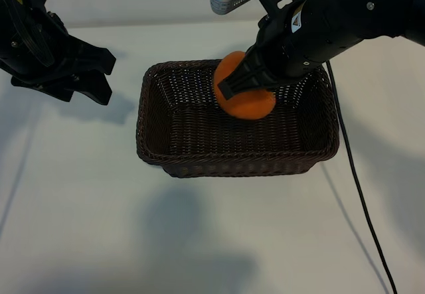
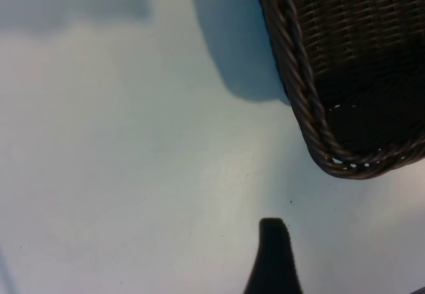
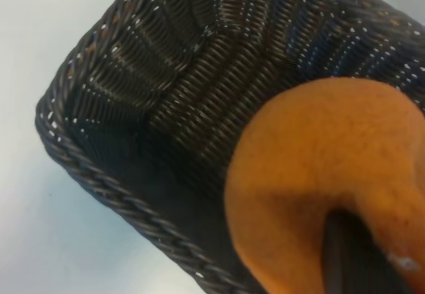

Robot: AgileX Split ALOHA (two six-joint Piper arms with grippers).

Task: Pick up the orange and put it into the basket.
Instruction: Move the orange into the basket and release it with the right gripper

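Observation:
Next, I drop the orange with my right gripper on the basket's woven bottom (image 1: 243,133), near the basket's front-side middle.
My right gripper (image 1: 240,89) is shut on the orange (image 1: 251,105), a matte orange fruit. It hangs over the middle of the dark brown wicker basket (image 1: 232,168), clear of the floor. In the right wrist view the orange (image 3: 312,168) fills the near corner, with a dark finger (image 3: 352,261) pressed into it, and the basket's woven wall (image 3: 119,194) lies below. My left gripper (image 1: 104,76) hovers open and holds nothing, left of the basket. Its one visible finger (image 2: 272,257) points at the bare table beside a basket corner (image 2: 302,105).
The basket stands on a white table (image 1: 80,208). A black cable (image 1: 358,194) trails from the right arm across the table to the right of the basket.

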